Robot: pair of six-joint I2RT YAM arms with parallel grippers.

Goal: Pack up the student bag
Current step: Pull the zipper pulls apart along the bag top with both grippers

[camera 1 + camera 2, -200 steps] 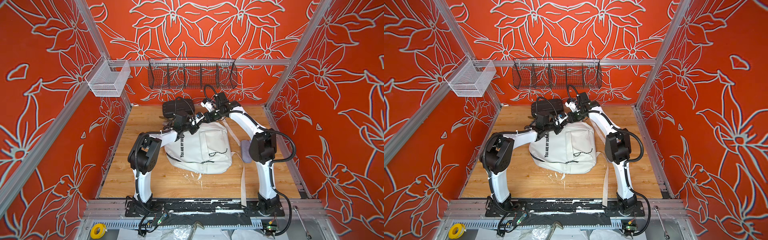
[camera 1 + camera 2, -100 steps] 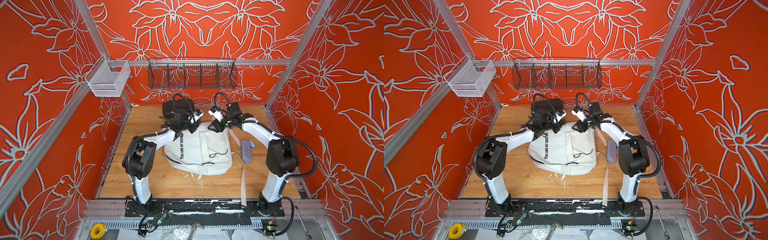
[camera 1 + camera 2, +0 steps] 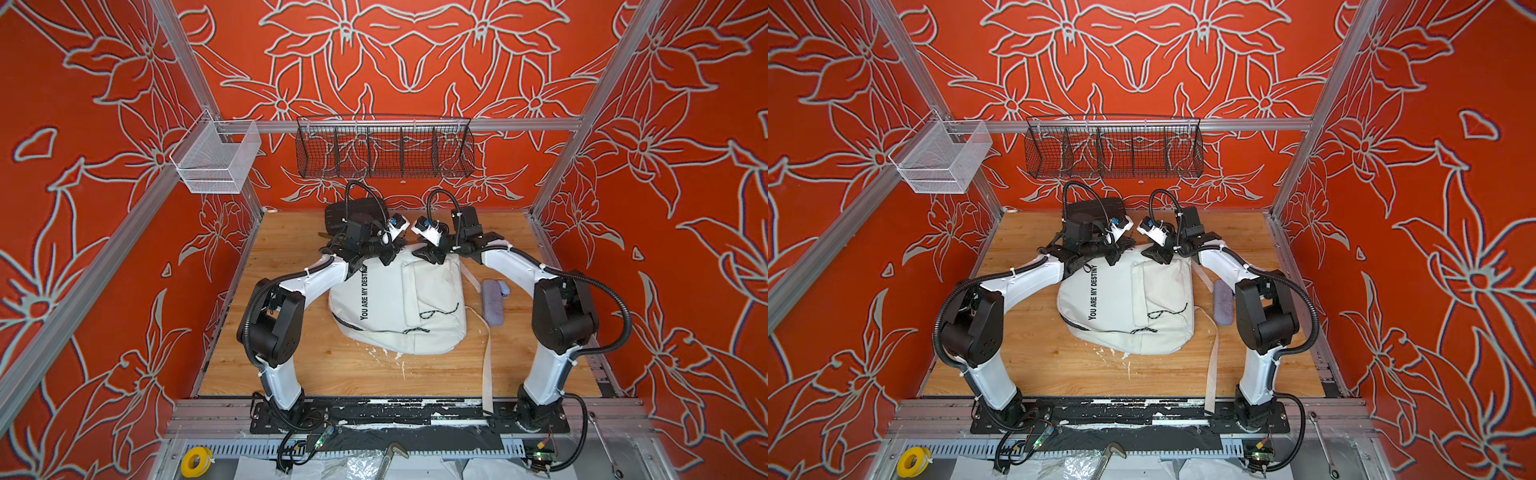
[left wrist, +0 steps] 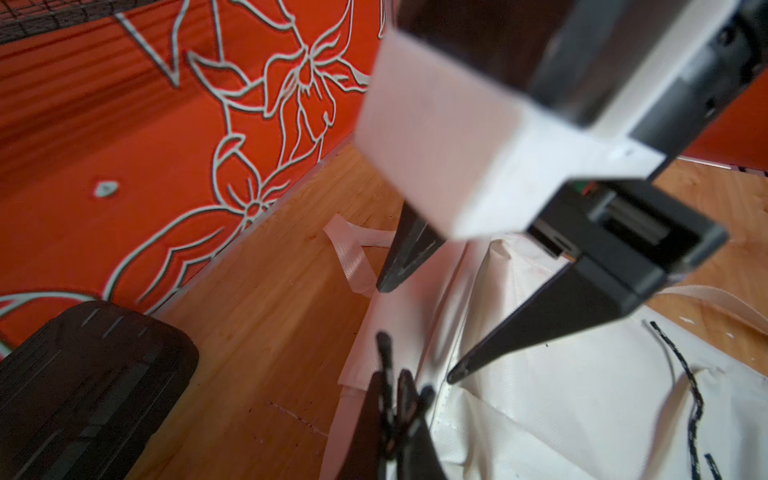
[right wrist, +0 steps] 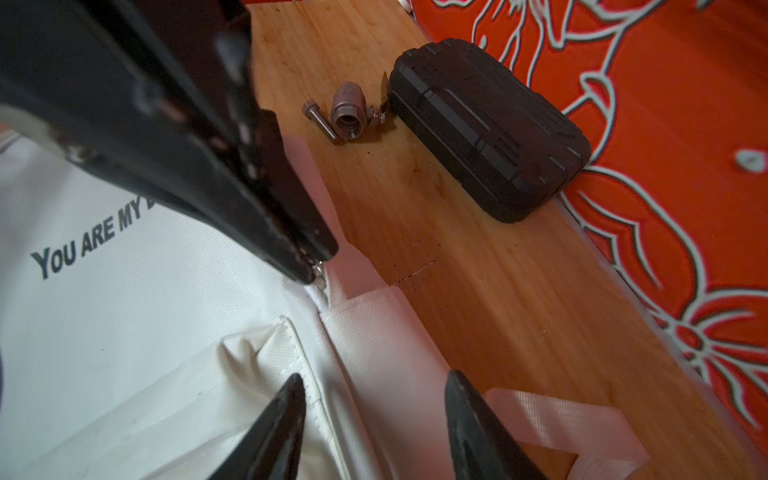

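Note:
The bag's far edge is slack behind the zip slider, so next my right gripper pinches the edge [image 5: 349, 424] beside the pocket before my left gripper pulls the zip.
The white student bag [image 3: 395, 303] [image 3: 1121, 307] lies flat on the wooden floor, its "YOU ARE MY DESTINY" print facing up. My left gripper [image 3: 385, 257] [image 4: 392, 382] is at the bag's far edge, shut on a black-and-white cord zip pull [image 4: 384, 345]. The right wrist view shows its tips [image 5: 316, 259] right at the metal zip slider. My right gripper [image 3: 432, 257] [image 5: 374, 376] hovers open over the same edge of the bag [image 5: 124, 311], just right of the left one, with nothing between its fingers [image 4: 478, 357].
A black ribbed hard case [image 3: 353, 212] [image 5: 490, 124] lies behind the bag by the back wall, with a metal valve fitting and a bolt [image 5: 349, 112] beside it. A lilac pouch [image 3: 492, 301] lies right of the bag. One long white strap [image 3: 487, 361] trails toward the front rail.
The right arm has swung out to the right, uncovering the lilac pouch. Its gripper has drawn back from the left gripper and opened wider. The left gripper stays shut at the bag's far edge.

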